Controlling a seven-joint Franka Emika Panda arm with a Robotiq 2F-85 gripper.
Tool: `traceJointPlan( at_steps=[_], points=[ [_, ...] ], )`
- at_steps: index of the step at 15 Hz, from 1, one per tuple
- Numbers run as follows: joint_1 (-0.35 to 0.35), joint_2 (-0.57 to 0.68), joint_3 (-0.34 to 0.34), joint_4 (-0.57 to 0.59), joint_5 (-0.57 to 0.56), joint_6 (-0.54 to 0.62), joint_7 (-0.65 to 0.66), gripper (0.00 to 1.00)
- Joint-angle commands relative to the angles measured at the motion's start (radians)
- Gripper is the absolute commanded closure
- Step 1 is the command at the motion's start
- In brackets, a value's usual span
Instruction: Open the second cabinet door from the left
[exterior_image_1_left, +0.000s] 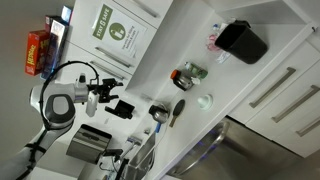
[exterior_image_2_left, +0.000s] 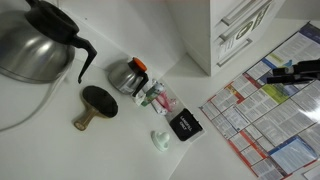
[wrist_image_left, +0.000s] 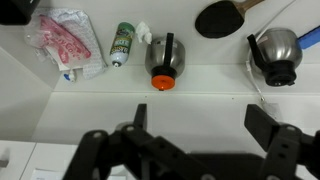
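The robot's gripper should next move to the slim handle (exterior_image_1_left: 111, 56) beside the poster on the second cabinet door and close there.
The second cabinet door from the left (exterior_image_1_left: 115, 35) is flat and white, with a poster bearing a green header and green circle. It looks closed. A slim handle (exterior_image_1_left: 116, 58) runs along its edge. The door also shows in an exterior view (exterior_image_2_left: 238, 38) at the top right. My gripper (exterior_image_1_left: 116, 90) hangs in front of the counter, apart from the door and a little below it. It also shows at the right edge of an exterior view (exterior_image_2_left: 292, 70). In the wrist view my gripper (wrist_image_left: 200, 125) is open and empty, facing the white countertop.
The counter holds a black bin (exterior_image_1_left: 243, 42), a small steel pot (wrist_image_left: 163, 58), a larger pot (wrist_image_left: 277, 50), a black table tennis paddle (wrist_image_left: 220, 17), a green bottle (wrist_image_left: 122, 43) and a plastic bag (wrist_image_left: 65, 42). Drawer fronts (exterior_image_1_left: 285, 90) lie beyond. A red box (exterior_image_1_left: 38, 52) sits near the arm.
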Motion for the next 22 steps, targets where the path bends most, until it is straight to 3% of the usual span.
traceJointPlan(
  at_steps=[1, 6, 10, 14, 16, 19, 22],
  points=[
    [0.009, 0.017, -0.006, -0.011, 0.027, 0.093, -0.018, 0.00],
    [0.094, 0.126, -0.046, -0.014, 0.116, 0.534, -0.065, 0.00],
    [0.316, 0.210, -0.178, 0.023, 0.257, 0.770, -0.203, 0.00],
    [0.628, 0.214, -0.393, 0.077, 0.366, 0.889, -0.358, 0.00],
    [0.747, 0.203, -0.484, 0.106, 0.369, 0.921, -0.393, 0.00],
    [0.850, 0.197, -0.582, 0.141, 0.343, 0.953, -0.406, 0.00],
    [0.911, 0.209, -0.654, 0.171, 0.324, 0.973, -0.417, 0.00]
  ],
)
